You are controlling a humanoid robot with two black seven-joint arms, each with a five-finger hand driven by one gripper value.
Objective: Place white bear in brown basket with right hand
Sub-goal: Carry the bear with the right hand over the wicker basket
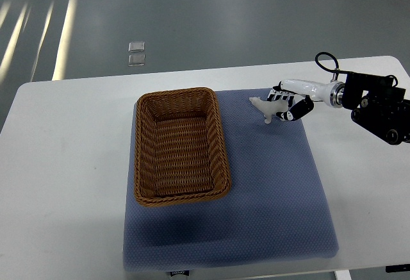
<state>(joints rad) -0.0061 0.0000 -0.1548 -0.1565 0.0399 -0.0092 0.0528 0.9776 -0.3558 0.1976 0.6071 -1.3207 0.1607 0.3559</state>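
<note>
The robot's right gripper needs to release the white bear inside the far end of the brown basket [175,111].
A small white bear [264,107] stands on the blue mat [275,184], just right of the brown wicker basket [146,190]. My right hand [284,105] reaches in from the right edge and its black and white fingers [296,109] curl around the bear's rear half. The bear's head points left toward the basket and sticks out of the grasp. The basket is empty. My left arm does not show.
The mat lies on a white table [64,164] whose far edge runs behind the basket. Beyond it is grey floor with a small square plate [136,53]. A black cable loops above my right wrist [328,62].
</note>
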